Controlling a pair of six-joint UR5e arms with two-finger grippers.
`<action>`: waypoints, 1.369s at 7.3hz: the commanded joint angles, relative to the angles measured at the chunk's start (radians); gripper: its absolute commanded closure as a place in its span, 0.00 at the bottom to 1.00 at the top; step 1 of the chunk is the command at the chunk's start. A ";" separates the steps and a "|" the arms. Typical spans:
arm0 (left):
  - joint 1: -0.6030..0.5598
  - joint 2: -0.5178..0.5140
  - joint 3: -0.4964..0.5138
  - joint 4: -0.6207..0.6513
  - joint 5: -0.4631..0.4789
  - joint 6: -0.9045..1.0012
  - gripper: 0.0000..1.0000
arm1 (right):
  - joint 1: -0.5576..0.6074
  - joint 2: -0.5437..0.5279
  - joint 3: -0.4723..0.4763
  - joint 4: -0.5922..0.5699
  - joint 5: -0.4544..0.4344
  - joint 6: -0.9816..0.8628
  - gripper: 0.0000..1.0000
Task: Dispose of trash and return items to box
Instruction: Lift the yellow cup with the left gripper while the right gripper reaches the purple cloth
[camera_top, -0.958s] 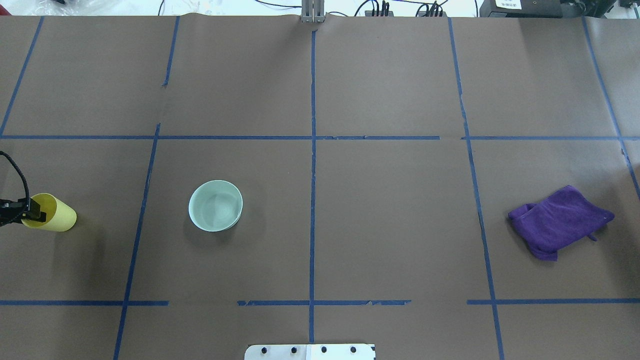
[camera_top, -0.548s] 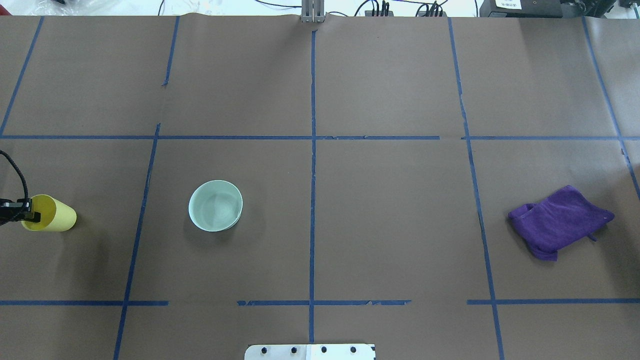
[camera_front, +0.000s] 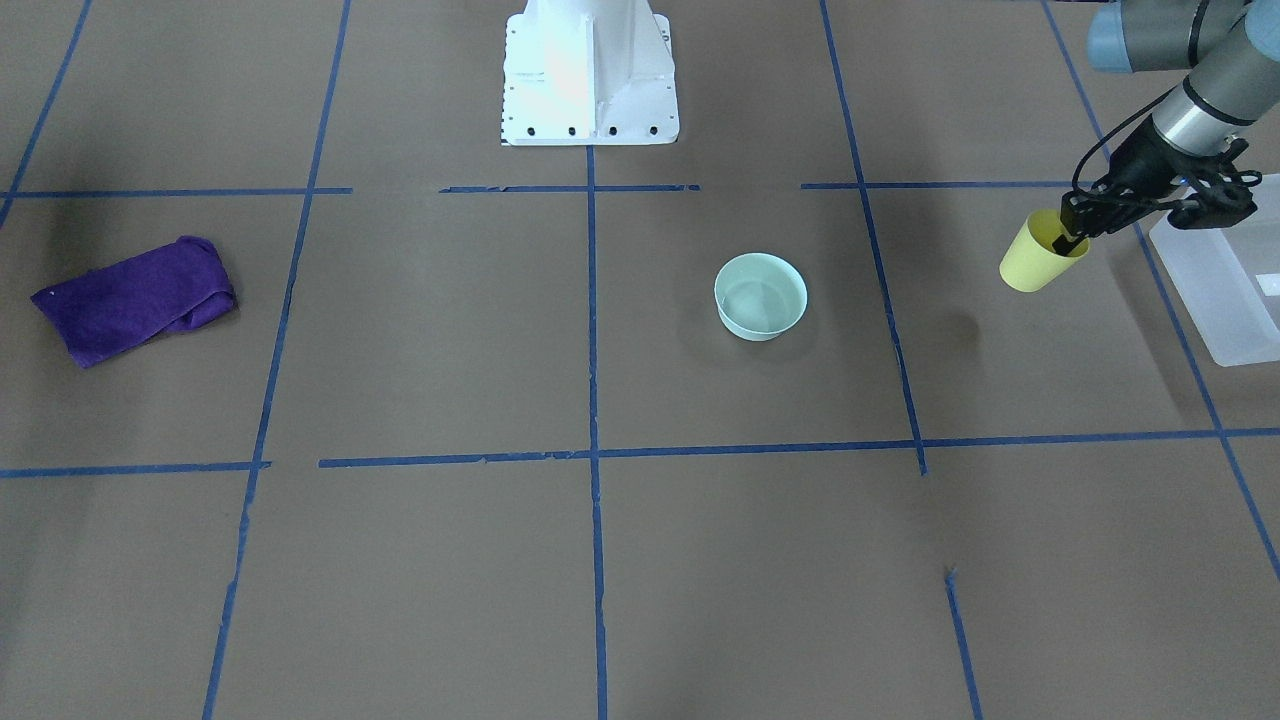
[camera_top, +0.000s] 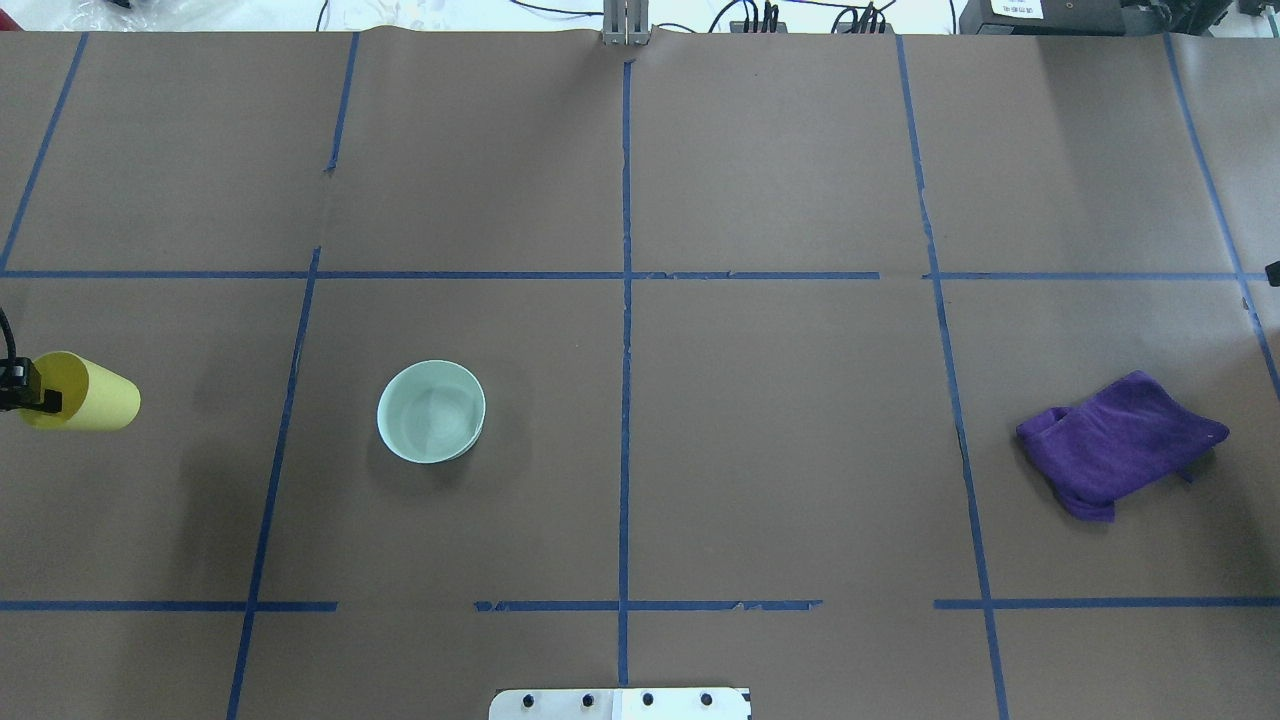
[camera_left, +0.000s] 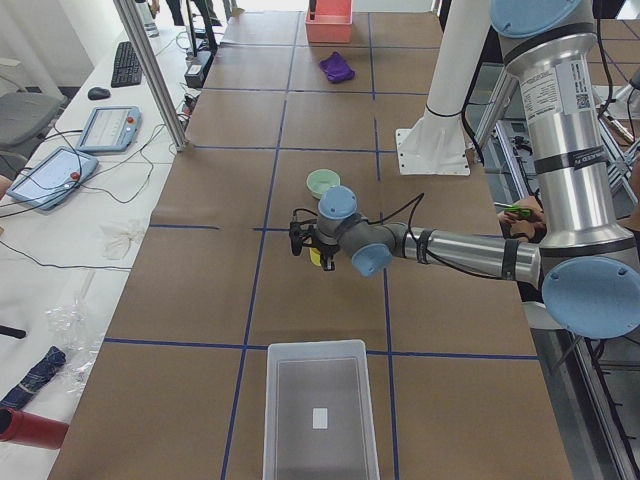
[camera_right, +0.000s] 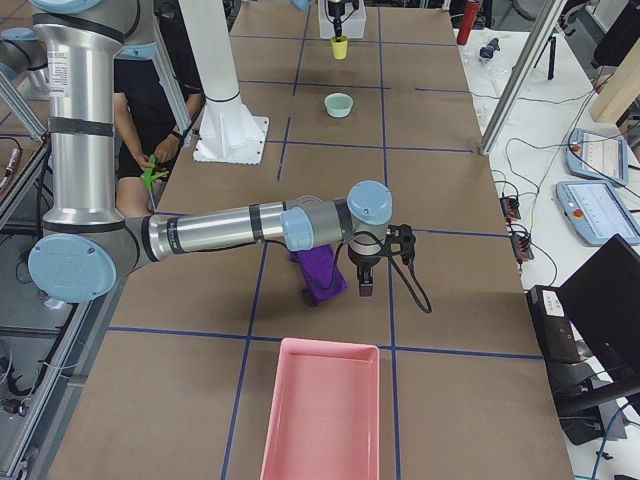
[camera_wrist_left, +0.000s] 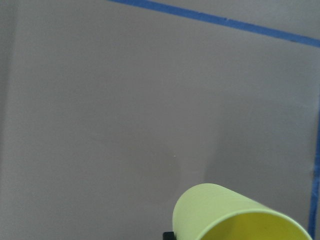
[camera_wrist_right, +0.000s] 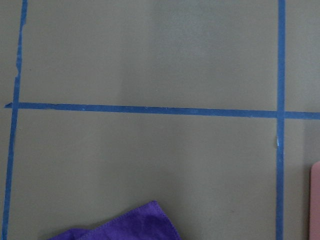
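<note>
Next, my right gripper goes to the purple cloth's end (camera_front: 206, 264) facing the mint bowl and closes there.
The yellow cup (camera_front: 1036, 260) hangs tilted above the table, held at its rim by my left gripper (camera_front: 1072, 236), which is shut on it with one finger inside the mouth. The cup also shows at the left edge of the overhead view (camera_top: 88, 393) and in the left wrist view (camera_wrist_left: 235, 212). The frosted white box (camera_front: 1226, 282) stands just beside the gripper, also seen in the exterior left view (camera_left: 320, 412). My right gripper (camera_right: 365, 283) hovers near the purple cloth (camera_right: 322, 268); I cannot tell whether it is open or shut.
A mint bowl (camera_top: 431, 411) sits left of the table's centre. The purple cloth (camera_top: 1120, 442) lies crumpled at the right. A pink tray (camera_right: 320, 412) stands at the table's right end. The robot's white base (camera_front: 588, 70) is at the near middle edge.
My left gripper has carried the yellow cup a little further left and up in the overhead view. The bowl and the cloth have not moved.
</note>
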 joint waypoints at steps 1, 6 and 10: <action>-0.106 -0.017 -0.093 0.209 -0.007 0.150 1.00 | -0.198 -0.093 0.005 0.360 -0.104 0.353 0.00; -0.257 -0.061 -0.095 0.296 -0.007 0.283 1.00 | -0.627 -0.177 0.159 0.369 -0.371 0.394 0.00; -0.474 -0.076 -0.053 0.396 -0.005 0.647 1.00 | -0.720 -0.177 0.107 0.366 -0.439 0.379 0.00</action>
